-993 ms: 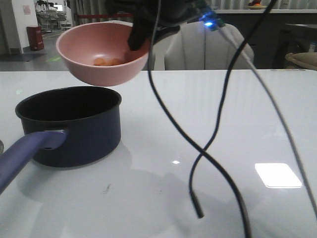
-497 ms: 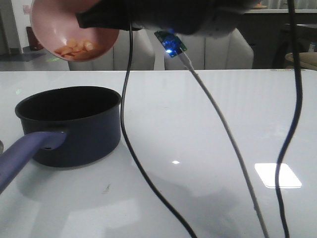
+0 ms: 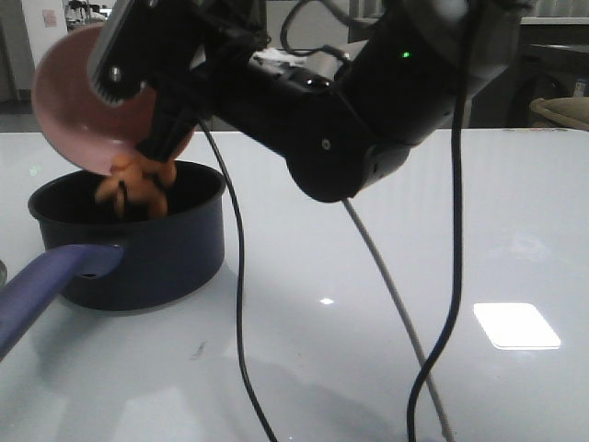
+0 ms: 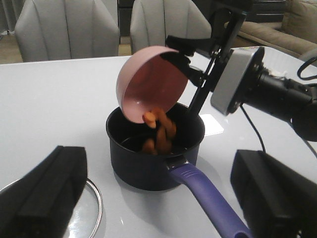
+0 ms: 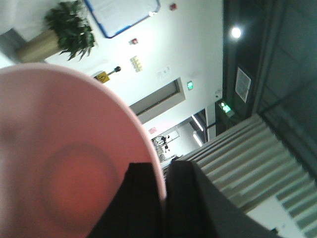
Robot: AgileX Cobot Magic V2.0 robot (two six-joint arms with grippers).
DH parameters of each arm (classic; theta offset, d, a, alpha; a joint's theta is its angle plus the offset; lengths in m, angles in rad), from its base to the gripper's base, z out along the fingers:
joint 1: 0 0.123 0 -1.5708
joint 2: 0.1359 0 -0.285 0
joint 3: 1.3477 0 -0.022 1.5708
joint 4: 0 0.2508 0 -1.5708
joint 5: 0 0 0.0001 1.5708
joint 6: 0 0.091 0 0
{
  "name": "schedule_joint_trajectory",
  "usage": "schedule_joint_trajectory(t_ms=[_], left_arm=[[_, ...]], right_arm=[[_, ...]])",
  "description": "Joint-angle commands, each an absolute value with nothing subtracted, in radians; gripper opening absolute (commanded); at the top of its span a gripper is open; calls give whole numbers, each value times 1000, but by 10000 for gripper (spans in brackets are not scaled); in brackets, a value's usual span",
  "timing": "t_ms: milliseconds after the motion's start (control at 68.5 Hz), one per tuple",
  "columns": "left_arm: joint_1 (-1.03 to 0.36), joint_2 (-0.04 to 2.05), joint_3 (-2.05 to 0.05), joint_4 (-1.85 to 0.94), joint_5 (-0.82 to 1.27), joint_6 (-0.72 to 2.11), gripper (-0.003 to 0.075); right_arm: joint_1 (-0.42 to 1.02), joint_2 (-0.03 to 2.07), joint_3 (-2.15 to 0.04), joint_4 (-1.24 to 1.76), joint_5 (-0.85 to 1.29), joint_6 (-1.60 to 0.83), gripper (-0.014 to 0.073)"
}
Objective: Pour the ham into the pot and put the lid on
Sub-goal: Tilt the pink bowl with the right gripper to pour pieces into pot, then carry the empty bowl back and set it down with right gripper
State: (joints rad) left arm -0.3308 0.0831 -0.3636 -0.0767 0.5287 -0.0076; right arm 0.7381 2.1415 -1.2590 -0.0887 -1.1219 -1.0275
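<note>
Next, I set the salmon-pink bowl down with my right gripper on the table (image 3: 418, 287) next to the bright white patch, toward the pot.
My right gripper (image 3: 164, 115) is shut on the rim of a salmon-pink bowl (image 3: 78, 101), tipped steeply over the pot (image 3: 156, 249). The ham (image 3: 138, 189), orange-pink chunks, is spilling out of the bowl into the pot's black inside. The left wrist view shows the same: bowl (image 4: 148, 79), falling ham (image 4: 158, 129), pot (image 4: 143, 168) and its blue-purple handle (image 4: 208, 193). In the right wrist view the fingers (image 5: 148, 198) pinch the bowl's edge (image 5: 59, 148). My left gripper (image 4: 158, 213) is open, near the handle. Only part of the lid's rim (image 4: 97, 210) shows, flat on the table beside the pot.
The right arm's black body (image 3: 350, 110) fills the upper middle of the front view. Black and grey cables (image 3: 235, 304) hang to the table right of the pot. Grey chairs (image 4: 69, 29) stand behind the white table (image 3: 515, 230).
The bowl has moved over the pot and tipped steeply; the ham that lay inside it now falls into the pot. The right arm has swung across the view.
</note>
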Motion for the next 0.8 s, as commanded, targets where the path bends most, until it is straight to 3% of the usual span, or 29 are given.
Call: schedule_joint_trajectory(t_ms=[0,146,336,424,789], left_arm=[[-339,94,-391,-86,454,-8,627],[-339,94,-391,-86,452,-8,627],[-339,94,-391,-86,452,-8,627],[-339,94,-391,-86,452,-8,627],[-339,94,-391,-86,452,-8,627]], right_arm=[[737,2090,-1285,-112,-1288,-1106,134],[736,2090,-1288,-55,-1288,-987,134],[736,2078,-1312,185,-1226,-313,134],[736,2054,-1312,213,-1087,-161,134],[694,1800,-1312,214,-362,-110,134]])
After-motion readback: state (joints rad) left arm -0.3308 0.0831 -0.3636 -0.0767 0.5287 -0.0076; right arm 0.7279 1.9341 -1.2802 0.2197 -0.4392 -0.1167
